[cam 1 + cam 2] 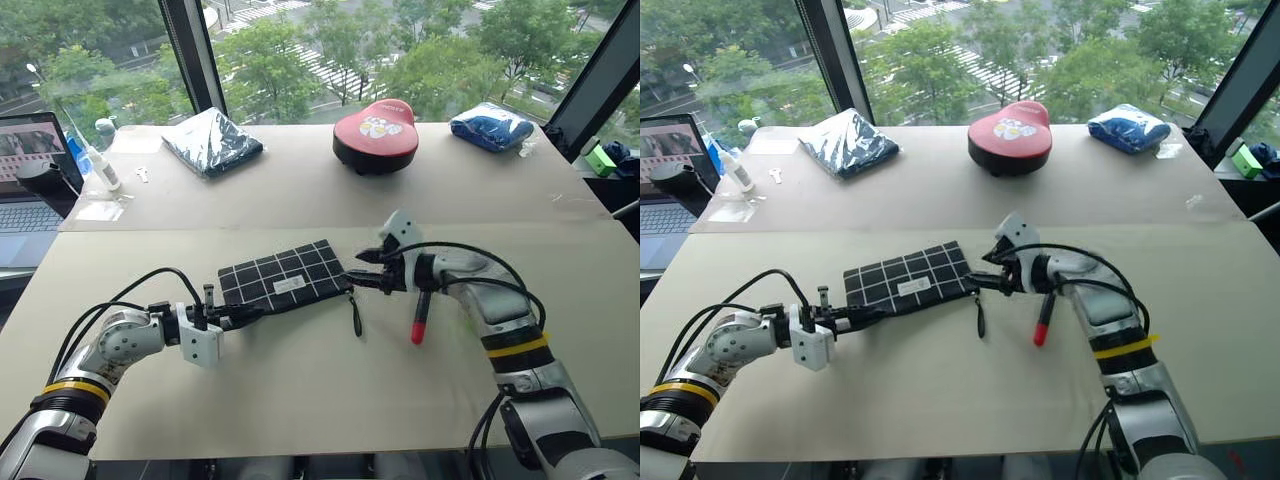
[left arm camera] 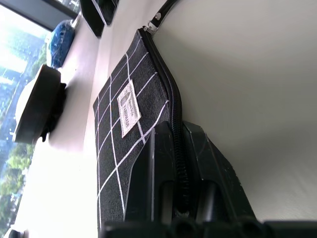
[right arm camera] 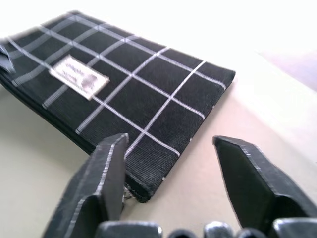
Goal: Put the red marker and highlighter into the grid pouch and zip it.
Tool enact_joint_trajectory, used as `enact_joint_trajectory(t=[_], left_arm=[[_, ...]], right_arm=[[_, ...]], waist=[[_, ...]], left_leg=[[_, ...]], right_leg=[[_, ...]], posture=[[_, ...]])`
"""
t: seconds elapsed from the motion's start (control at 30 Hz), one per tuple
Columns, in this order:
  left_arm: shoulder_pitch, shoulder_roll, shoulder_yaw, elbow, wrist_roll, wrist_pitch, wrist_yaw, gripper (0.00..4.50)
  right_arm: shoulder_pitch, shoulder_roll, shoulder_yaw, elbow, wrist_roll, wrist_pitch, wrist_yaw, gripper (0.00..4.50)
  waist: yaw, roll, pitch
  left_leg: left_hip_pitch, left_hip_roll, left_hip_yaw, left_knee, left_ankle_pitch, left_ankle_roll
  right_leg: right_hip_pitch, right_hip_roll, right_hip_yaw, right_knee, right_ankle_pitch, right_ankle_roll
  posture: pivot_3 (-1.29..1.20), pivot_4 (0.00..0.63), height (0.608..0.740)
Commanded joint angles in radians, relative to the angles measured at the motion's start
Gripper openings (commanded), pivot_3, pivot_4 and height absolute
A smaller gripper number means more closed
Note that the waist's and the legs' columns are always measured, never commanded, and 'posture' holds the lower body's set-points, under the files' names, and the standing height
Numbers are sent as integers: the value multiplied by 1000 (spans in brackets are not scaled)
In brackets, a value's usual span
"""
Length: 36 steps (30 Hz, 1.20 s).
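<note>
My left gripper will lift the grid pouch, which is flat with its pull strap beside my right gripper's fingers, before my right gripper pinches that strap [image 1: 357, 318].
The grid pouch [image 1: 285, 275] lies flat near the table's middle, and its black pull strap [image 1: 355, 312] trails off its right end. My left gripper [image 1: 245, 315] is shut on the pouch's zipper edge at its left near corner; the left wrist view shows both fingers [image 2: 161, 163] pinching that edge. My right gripper [image 1: 362, 268] stands open just off the pouch's right end, with nothing between its fingers [image 3: 111, 168]. The red marker [image 1: 419, 322] lies on the table under my right forearm. The highlighter is out of view.
Along the far side of the table are a dark plastic-wrapped bundle [image 1: 212, 140], a red cushion on a black base [image 1: 375, 135] and a blue wrapped bundle [image 1: 490, 127]. A laptop [image 1: 30, 170] and a small bottle [image 1: 100, 165] stand at the far left.
</note>
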Motion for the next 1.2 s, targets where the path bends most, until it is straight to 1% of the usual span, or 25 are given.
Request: enact_joint_trajectory(t=[0.03, 0.07, 0.13, 0.2, 0.23, 0.27, 0.33, 0.47, 0.73, 0.83, 1.07, 1.13, 1.17, 1.2], left_arm=[[71, -71, -5, -193, -237, 330, -47, 0], [79, -75, 2, -244, -270, 395, -61, 0], [87, -80, 9, -327, -293, 495, -83, 0], [88, -93, 21, -384, -303, 566, -84, 0], [84, -102, 25, -412, -306, 605, -79, 0], [80, -110, 27, -435, -307, 637, -76, 0], [74, -123, 34, -469, -306, 695, -69, 0], [57, -150, 60, -513, -296, 782, -47, 0], [46, -181, 90, -557, -266, 856, -19, 0], [54, -189, 94, -580, -262, 873, -17, 0], [52, -206, 110, -601, -260, 899, -20, 0], [52, -211, 114, -606, -260, 905, -20, 0], [51, -215, 116, -607, -261, 908, -20, 0], [51, -218, 118, -609, -262, 911, -19, 0]], right_arm=[[-26, -86, -167, -85, 154, 93, 55, 4206], [-20, -100, -183, -96, 170, 99, 53, 4206], [10, -131, -171, -130, 169, 97, 50, 4206], [32, -144, -152, -151, 166, 104, 34, 4206], [48, -145, -117, -158, 134, 89, 10, 4206], [61, -137, -91, -161, 114, 77, -8, 4206], [71, -114, -46, -147, 72, 57, -53, 4206], [54, -78, 0, -89, 8, 29, -126, 4206], [37, -72, 14, -55, -24, -1, -149, 4206], [22, -60, 3, -31, -27, -5, -163, 4206], [-3, -28, 25, 26, -57, -37, -181, 4206], [-10, -20, 25, 40, -63, -42, -185, 3687], [-15, -16, 18, 46, -64, -54, -190, 3507], [-17, -16, 14, 46, -61, -62, -184, 3198]], waist=[[4, 1, 1], [4, 1, 1], [-1, -1, 1], [-4, -1, 1], [-6, -1, 1], [-7, -1, 1], [-10, -1, 2], [-12, -2, 2], [-5, -2, 2], [-5, -2, 2], [-5, -2, 2], [-5, -2, 2], [-5, -2, 2], [-5, -2, 2]], left_leg=[[-1, 0, 0, 0, 0, 1], [-4, -1, 0, 1, -1, 2], [-7, -1, 0, 3, -2, 4], [-10, -1, 0, 3, -2, 2], [-9, -1, 0, 3, -2, 0], [-9, 0, 0, 2, 0, -4], [-9, 1, 0, 2, 0, -4], [-9, 0, 0, 2, 0, -3], [-9, -1, 1, 3, 1, -5], [-9, -1, 1, 3, 1, -5], [-9, -1, 1, 3, 1, -5], [-9, -1, 1, 3, 1, -5], [-9, -1, 1, 3, 1, -5], [-9, -1, 1, 3, 1, -5]], right_leg=[[1, -1, 0, 0, 0, 0], [0, -3, 0, 0, 0, 0], [-1, -3, -1, -1, 1, 2], [-3, -1, -1, -1, 1, 2], [-3, 0, -1, -1, 1, 2], [-4, 1, 0, -1, 1, 1], [-4, 2, 0, -1, 1, 1], [-4, 2, 0, -1, 1, 1], [-3, 2, 0, -2, 1, 1], [-3, 2, 0, -2, 1, 1], [-3, 2, 0, -2, 1, 1], [-3, 2, 0, -2, 1, 1], [-3, 2, 0, -2, 1, 1], [-3, 2, 0, -2, 1, 1]], posture=[[0, 150, 740], [0, 150, 740], [0, 150, 740], [0, 150, 740], [0, 150, 740], [0, 150, 740], [0, 150, 740], [0, 150, 740], [0, 150, 740], [0, 150, 740], [0, 150, 740], [0, 150, 740], [0, 150, 740], [0, 150, 740]])
